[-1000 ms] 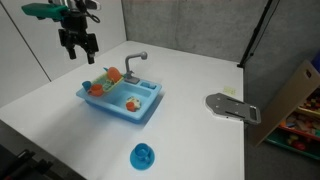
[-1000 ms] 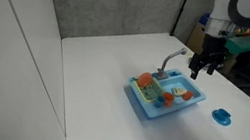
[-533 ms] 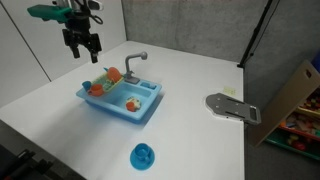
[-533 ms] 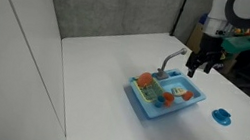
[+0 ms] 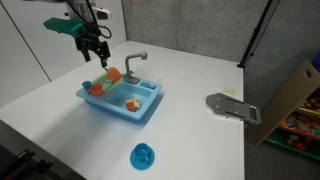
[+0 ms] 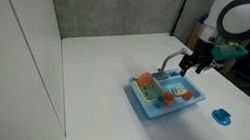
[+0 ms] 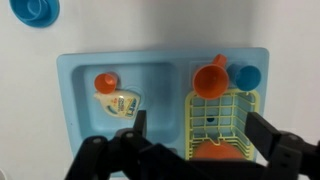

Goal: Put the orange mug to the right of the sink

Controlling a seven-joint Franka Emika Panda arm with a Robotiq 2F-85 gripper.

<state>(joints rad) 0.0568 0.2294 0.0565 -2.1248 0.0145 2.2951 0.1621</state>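
The orange mug's rim [image 5: 102, 89] [image 7: 195, 82], on the side away from the blue cup, is next for my gripper to go to and close on.
The light blue sink [image 5: 148, 108] sits mid-table, with a grey faucet [image 5: 135, 62] at its back; it also shows in the other exterior view [image 6: 189, 102]. In the wrist view the sink [image 7: 70, 110] has two basins. The orange mug [image 7: 210, 80] lies in the basin with the yellow rack [image 7: 222, 118], beside a blue cup [image 7: 246, 77]. In an exterior view the mug [image 5: 97, 89] is at the sink's left end. My gripper [image 7: 198, 135] is open and empty, hovering above the rack basin [image 5: 95, 52], near the faucet [image 6: 195, 65].
A round orange plate stands in the rack. A small orange cup and a cream-coloured bottle lie in the other basin. A small round blue object [image 5: 143, 155] sits on the table in front. A grey flat item [image 5: 232, 106] and a cardboard box [image 5: 297, 88] are at the right.
My gripper has moved a little down and sideways above the sink's rack end. It stays open. The objects have not moved.
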